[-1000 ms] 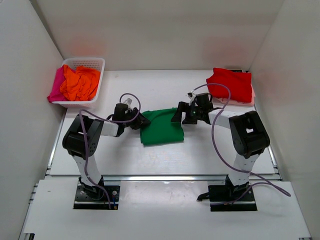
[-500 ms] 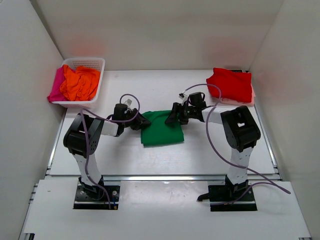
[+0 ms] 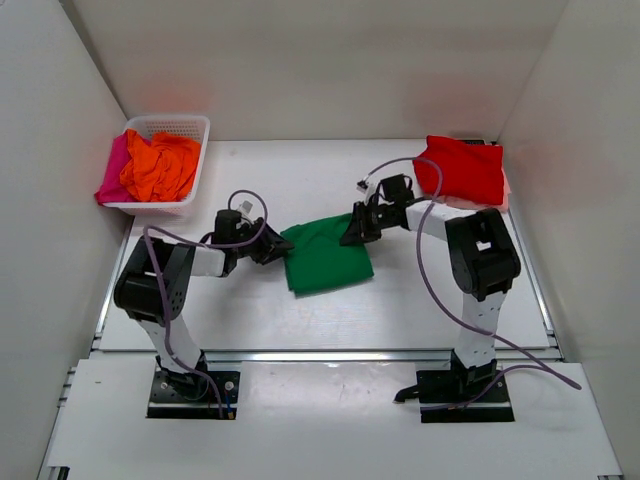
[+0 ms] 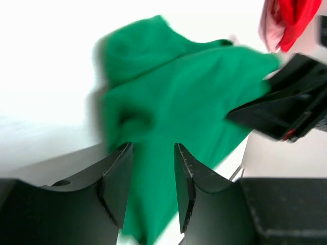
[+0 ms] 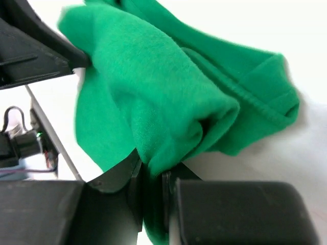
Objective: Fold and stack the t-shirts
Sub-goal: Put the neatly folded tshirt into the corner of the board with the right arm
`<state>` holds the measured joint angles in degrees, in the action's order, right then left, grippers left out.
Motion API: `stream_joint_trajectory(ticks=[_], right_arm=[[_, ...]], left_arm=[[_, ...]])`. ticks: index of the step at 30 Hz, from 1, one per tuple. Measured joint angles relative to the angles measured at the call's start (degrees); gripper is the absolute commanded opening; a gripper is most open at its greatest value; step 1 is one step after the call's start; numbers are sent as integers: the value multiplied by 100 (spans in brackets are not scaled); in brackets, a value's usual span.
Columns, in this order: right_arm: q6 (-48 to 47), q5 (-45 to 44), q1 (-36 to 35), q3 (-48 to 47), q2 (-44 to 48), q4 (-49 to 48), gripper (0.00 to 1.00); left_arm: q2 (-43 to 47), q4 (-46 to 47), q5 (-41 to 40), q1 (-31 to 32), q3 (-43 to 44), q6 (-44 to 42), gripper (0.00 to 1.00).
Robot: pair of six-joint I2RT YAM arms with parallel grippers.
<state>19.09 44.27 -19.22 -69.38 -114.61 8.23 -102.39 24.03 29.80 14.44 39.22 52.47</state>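
Next, my right gripper lets go of the green t-shirt on top of the folded red t-shirt (image 3: 466, 165) near the back wall.
A bright green t-shirt (image 3: 328, 256) lies folded and rumpled on the white table between my two arms. My right gripper (image 3: 352, 231) is at its far right corner, shut on a thick fold of the green t-shirt (image 5: 153, 92), which bunches out of the right gripper (image 5: 152, 176). My left gripper (image 3: 274, 246) is at the shirt's left edge. In the left wrist view the left gripper (image 4: 152, 148) stands open over the green t-shirt (image 4: 179, 92). A folded red t-shirt (image 3: 462, 170) rests at the back right. Orange (image 3: 160, 165) and magenta-pink (image 3: 112, 172) t-shirts are heaped at the basket.
The white lattice basket (image 3: 185, 125) stands at the back left against the wall. White walls close in the table on the left, back and right. Purple cables loop over both arms (image 3: 430, 270).
My right gripper has shut on the green t-shirt's far right corner. The shirt has rumpled and turned slightly. My left arm has drawn back to the left and its jaws have widened.
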Motion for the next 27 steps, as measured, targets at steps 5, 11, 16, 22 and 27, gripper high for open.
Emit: stream_joint_trajectory(ticks=[5, 11, 16, 22, 27], right_arm=[[-1014, -601, 407, -1255, 240, 1145, 0], [-2100, -1152, 1023, -2999, 144, 1987, 0], [-2656, -1294, 1613, -4323, -407, 2564, 0], [-2909, -1045, 2470, -6769, -1893, 3517, 0], [-3010, -966, 3189, -6524, -1902, 3755, 0]], left_arm=[[758, -420, -20, -326, -48, -79, 49], [1161, -426, -20, -293, -76, -85, 49], [1163, -485, -11, -297, -321, -101, 47], [1163, -608, -11, -332, -345, -186, 49], [1137, -603, 0, -345, -352, -249, 48]])
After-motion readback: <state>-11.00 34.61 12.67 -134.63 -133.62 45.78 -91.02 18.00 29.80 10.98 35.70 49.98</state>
